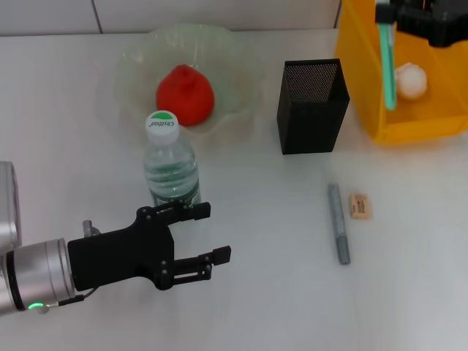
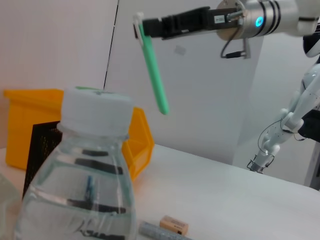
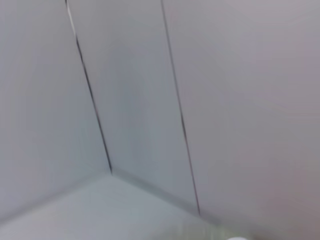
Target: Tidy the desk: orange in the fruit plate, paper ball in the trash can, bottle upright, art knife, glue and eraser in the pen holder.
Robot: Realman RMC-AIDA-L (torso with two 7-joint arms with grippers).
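Observation:
The robot's right gripper needs to set the art knife down in the black pen holder [image 1: 300, 71], leaning toward the fruit plate.
The orange [image 1: 184, 93] lies in the pale green fruit plate [image 1: 238, 66]. In front of the plate the bottle [image 1: 170, 164] stands upright on the desk [image 1: 270, 300]. My left gripper [image 1: 217, 232] is open just in front of the bottle, with nothing between its fingers. High at the back right, my right gripper [image 1: 386, 13] is shut on the mint-green art knife [image 1: 388, 66], which hangs over the yellow trash can [image 1: 417, 128]. The paper ball [image 1: 410, 80] lies inside the can. The grey glue [image 1: 338, 223] and the tan eraser [image 1: 359, 205] lie in front of the black pen holder [image 1: 311, 106].
The left wrist view looks past the bottle [image 2: 85, 175] at the hanging art knife [image 2: 152, 65], the trash can [image 2: 25, 125], the pen holder [image 2: 42, 145], the eraser [image 2: 174, 225] and the glue [image 2: 160, 232]. Wall panels fill most of the right wrist view.

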